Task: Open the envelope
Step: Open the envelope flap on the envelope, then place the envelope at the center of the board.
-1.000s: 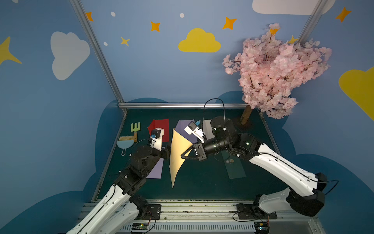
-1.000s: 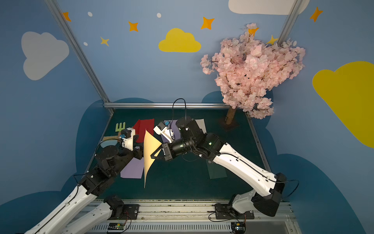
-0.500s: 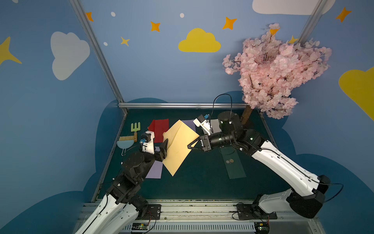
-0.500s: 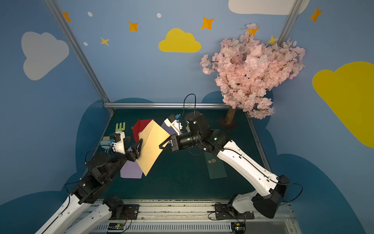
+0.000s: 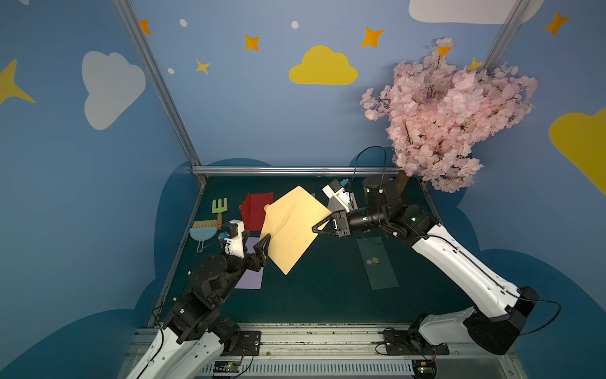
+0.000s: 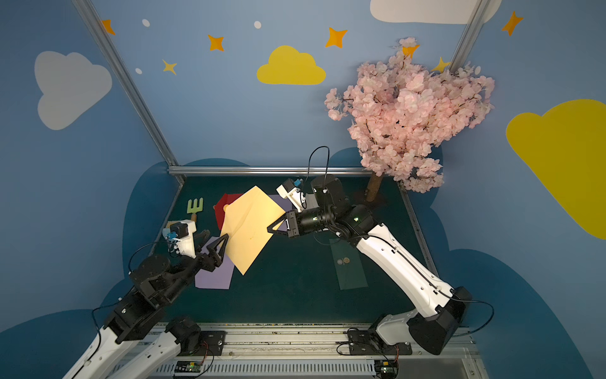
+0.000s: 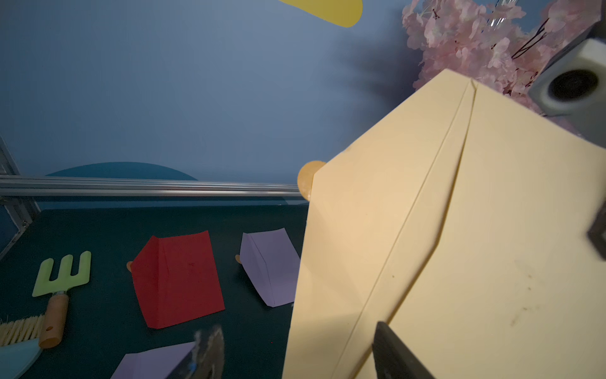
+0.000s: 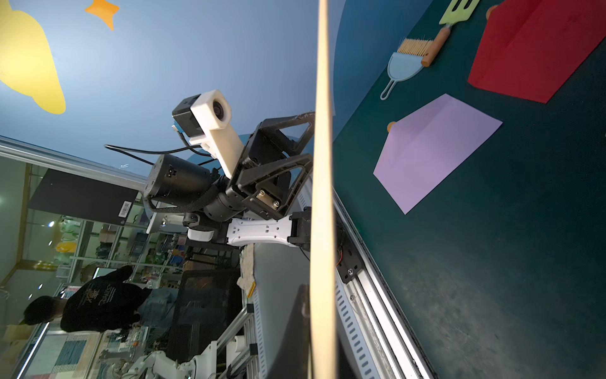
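I need to let go of the yellow envelope with my right gripper on the bare table [image 5: 290,265] [image 8: 508,218], flat and close beside the purple envelope.
A yellow envelope [image 5: 292,226] [image 6: 251,226] hangs in the air above the dark green table, its broad face turned up. Its pointed flap spreads toward the left arm, and an orange sticker [image 7: 306,178] shows at the flap's tip. My right gripper [image 5: 316,228] [image 6: 271,229] is shut on the envelope's right edge. In the right wrist view the envelope [image 8: 323,197] appears edge-on, with a dark finger [image 8: 301,328] on each side of it. My left gripper [image 5: 257,242] [image 6: 213,239] [image 7: 300,351] is open at the envelope's lower left edge, with one finger [image 7: 393,354] over the paper's face [image 7: 459,246].
On the table lie a red envelope [image 5: 257,210], a purple envelope [image 5: 251,275] under the left arm, and a dark green envelope [image 5: 377,262] on the right. A green toy fork [image 5: 219,206] and a brush with blue dustpan [image 5: 203,229] sit far left. A pink blossom tree [image 5: 452,108] stands back right.
The envelope has turned from standing edge-on to lying face-up. The right arm has carried it back and to the right. The left arm has dropped back to the left, its jaws a little wider.
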{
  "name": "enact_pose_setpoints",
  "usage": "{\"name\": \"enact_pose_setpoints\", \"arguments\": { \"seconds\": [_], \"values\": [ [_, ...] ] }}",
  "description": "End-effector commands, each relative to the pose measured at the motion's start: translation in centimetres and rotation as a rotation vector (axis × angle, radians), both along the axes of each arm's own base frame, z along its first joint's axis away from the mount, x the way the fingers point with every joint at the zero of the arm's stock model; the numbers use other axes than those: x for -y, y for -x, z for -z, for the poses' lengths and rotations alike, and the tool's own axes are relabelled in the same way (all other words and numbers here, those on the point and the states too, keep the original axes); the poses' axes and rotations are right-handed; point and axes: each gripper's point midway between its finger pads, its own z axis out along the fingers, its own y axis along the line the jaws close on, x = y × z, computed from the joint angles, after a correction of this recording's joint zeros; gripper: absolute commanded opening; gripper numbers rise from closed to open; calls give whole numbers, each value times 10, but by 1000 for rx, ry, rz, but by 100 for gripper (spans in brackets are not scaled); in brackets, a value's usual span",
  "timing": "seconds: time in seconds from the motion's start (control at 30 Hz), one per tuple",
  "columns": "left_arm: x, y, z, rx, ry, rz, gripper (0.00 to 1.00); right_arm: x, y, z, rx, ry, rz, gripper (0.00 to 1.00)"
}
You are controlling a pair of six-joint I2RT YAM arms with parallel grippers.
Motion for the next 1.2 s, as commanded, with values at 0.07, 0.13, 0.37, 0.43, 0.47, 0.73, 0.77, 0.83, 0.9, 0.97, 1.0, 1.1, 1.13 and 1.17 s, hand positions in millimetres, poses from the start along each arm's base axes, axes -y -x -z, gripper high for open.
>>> {"name": "enact_pose_setpoints", "arguments": {
  "seconds": [0.07,0.13,0.37,0.43,0.47,0.73,0.77,0.83,0.9,0.97,1.0,1.1,1.13,1.17],
  "values": [
    [-21,9,-11,11,24,-79,72,-14,0,62,-124,140,-149,0],
    [-28,12,-13,22,26,-104,72,-20,-3,88,-170,184,-190,0],
    [-39,19,-14,26,11,-134,72,-26,-20,169,-297,369,-222,0],
    [-41,19,-14,30,13,-140,72,-26,-26,183,-302,409,-223,0],
    [-41,20,-15,32,15,-139,72,-26,-30,191,-304,429,-228,0],
    [-41,20,-14,32,6,-142,72,-33,-50,222,-341,489,-294,0],
    [-42,20,-14,33,5,-145,72,-34,-52,226,-351,485,-294,0],
    [-43,20,-14,33,3,-149,72,-33,-58,233,-371,480,-289,0],
    [-44,21,-14,33,2,-152,72,-32,-61,242,-389,478,-291,0],
    [-44,20,-13,31,-2,-153,72,-30,-62,250,-405,486,-292,0],
    [-44,20,-13,30,-3,-155,72,-30,-63,252,-409,487,-292,0],
    [-44,19,-13,30,-5,-156,72,-26,-67,261,-426,491,-288,0],
    [-44,19,-12,28,-7,-156,72,-24,-69,263,-428,494,-284,0],
    [-44,18,-12,29,-7,-158,72,-24,-72,266,-431,496,-279,0]
  ]
}}
